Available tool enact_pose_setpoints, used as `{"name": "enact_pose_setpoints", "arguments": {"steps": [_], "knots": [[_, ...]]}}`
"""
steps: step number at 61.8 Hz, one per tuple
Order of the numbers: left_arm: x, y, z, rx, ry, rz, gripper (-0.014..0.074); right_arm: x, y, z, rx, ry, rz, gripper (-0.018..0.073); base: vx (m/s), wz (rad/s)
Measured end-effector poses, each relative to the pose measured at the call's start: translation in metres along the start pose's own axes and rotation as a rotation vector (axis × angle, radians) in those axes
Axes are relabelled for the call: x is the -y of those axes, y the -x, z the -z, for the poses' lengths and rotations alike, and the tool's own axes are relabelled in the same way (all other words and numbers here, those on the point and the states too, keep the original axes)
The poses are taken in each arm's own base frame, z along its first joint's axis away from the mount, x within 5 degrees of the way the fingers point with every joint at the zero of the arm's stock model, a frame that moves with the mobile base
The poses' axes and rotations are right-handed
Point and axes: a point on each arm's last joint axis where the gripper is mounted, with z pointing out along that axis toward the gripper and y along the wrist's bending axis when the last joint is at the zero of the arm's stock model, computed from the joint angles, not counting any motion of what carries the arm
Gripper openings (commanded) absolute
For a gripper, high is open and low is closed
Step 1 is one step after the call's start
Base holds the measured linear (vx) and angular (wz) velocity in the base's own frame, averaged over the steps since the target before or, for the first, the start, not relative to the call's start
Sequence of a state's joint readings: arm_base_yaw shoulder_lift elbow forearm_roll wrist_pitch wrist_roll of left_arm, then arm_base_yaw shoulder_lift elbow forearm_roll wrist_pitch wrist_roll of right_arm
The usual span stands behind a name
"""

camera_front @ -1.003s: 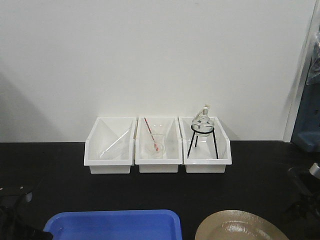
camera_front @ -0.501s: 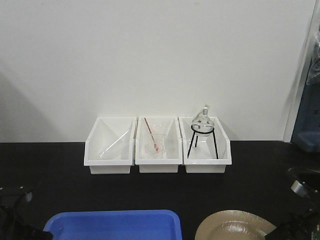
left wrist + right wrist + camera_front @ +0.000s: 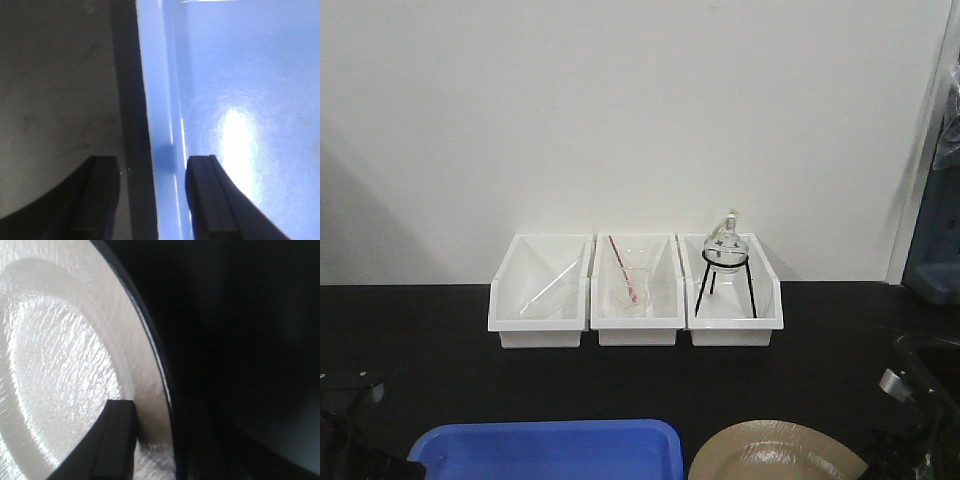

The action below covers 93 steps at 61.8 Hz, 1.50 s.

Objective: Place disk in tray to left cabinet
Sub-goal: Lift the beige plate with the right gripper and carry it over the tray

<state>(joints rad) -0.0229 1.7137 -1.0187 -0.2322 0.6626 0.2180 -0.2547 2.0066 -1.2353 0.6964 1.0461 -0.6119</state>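
Next, I let go of the tan disk with my right gripper in the middle of the blue tray (image 3: 549, 468), between the tray's side rims.
The blue tray (image 3: 545, 450) lies at the near edge of the black table. The tan disk (image 3: 775, 455) with its thin black rim lies just right of it. My left gripper (image 3: 152, 197) is open and astride the tray's left rim (image 3: 160, 125), with one finger on the table side and one inside the tray. My right gripper (image 3: 157, 440) grips the disk's right rim (image 3: 150, 335). One finger (image 3: 117, 440) rests on the disk's top face. The other is nearly lost in the dark outside the rim. The left cabinet is out of view.
Three white bins (image 3: 635, 290) stand in a row at the back of the table against the white wall. One holds a glass rod, one a beaker, and one a round flask on a black tripod (image 3: 725, 275). Grey equipment (image 3: 935, 240) stands at the far right.
My right arm has come down and in from the right edge onto the disk's rim. The disk has shifted a little left toward the tray. The left arm has barely moved.
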Motion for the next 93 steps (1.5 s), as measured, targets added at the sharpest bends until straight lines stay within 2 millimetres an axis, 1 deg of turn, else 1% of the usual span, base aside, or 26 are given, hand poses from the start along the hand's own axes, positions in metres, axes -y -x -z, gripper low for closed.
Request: {"name": "enact_pose_setpoints", "arguments": {"steps": [3,12,18,29,46,55,58,62,70,78,81,93], "knots": [[0.000,0.000,0.000,0.000,0.000,0.000,0.0444,0.000,0.000,0.000,0.002,0.002,-0.006,-0.0015,0.00,0.00],[0.000,0.000,0.000,0.000,0.000,0.000,0.0444,-0.003,0.002,0.000,0.022,0.031,-0.028,-0.0011,0.00,0.00],[0.000,0.000,0.000,0.000,0.000,0.000,0.0444,-0.008,0.005,0.004,0.060,0.057,-0.044,-0.0009,0.00,0.00],[0.000,0.000,0.000,0.000,0.000,0.000,0.0444,-0.025,0.008,0.023,0.153,0.099,-0.048,-0.0008,0.00,0.00],[0.000,0.000,0.000,-0.002,0.000,0.000,0.0444,-0.046,0.005,0.049,0.230,0.120,-0.016,-0.0008,0.00,0.00],[0.000,0.000,0.000,-0.004,-0.001,0.000,0.0444,-0.057,0.008,0.055,0.275,0.188,-0.016,-0.0007,0.00,0.00],[0.000,0.000,0.000,-0.004,-0.001,0.000,0.0444,-0.063,0.009,0.054,0.292,0.221,-0.012,-0.0006,0.00,0.00],[0.000,-0.001,0.000,-0.006,-0.001,0.000,0.0444,-0.077,0.012,0.053,0.319,0.279,-0.005,-0.0005,0.00,0.00],[0.001,-0.002,0.000,-0.026,-0.006,0.000,0.0444,-0.110,0.013,0.038,0.311,0.352,0.032,-0.0006,0.00,0.00],[0.001,-0.003,0.000,-0.038,-0.008,0.000,0.0444,-0.145,0.008,0.013,0.269,0.350,0.109,-0.0006,0.00,0.00],[0.001,-0.003,0.000,-0.038,-0.008,0.000,0.0444,-0.161,0.004,-0.001,0.244,0.348,0.140,-0.0006,0.00,0.00],[0.001,-0.004,0.000,-0.045,-0.010,0.000,0.0444,-0.203,-0.010,-0.057,0.183,0.331,0.188,-0.0006,0.00,0.00]]}}
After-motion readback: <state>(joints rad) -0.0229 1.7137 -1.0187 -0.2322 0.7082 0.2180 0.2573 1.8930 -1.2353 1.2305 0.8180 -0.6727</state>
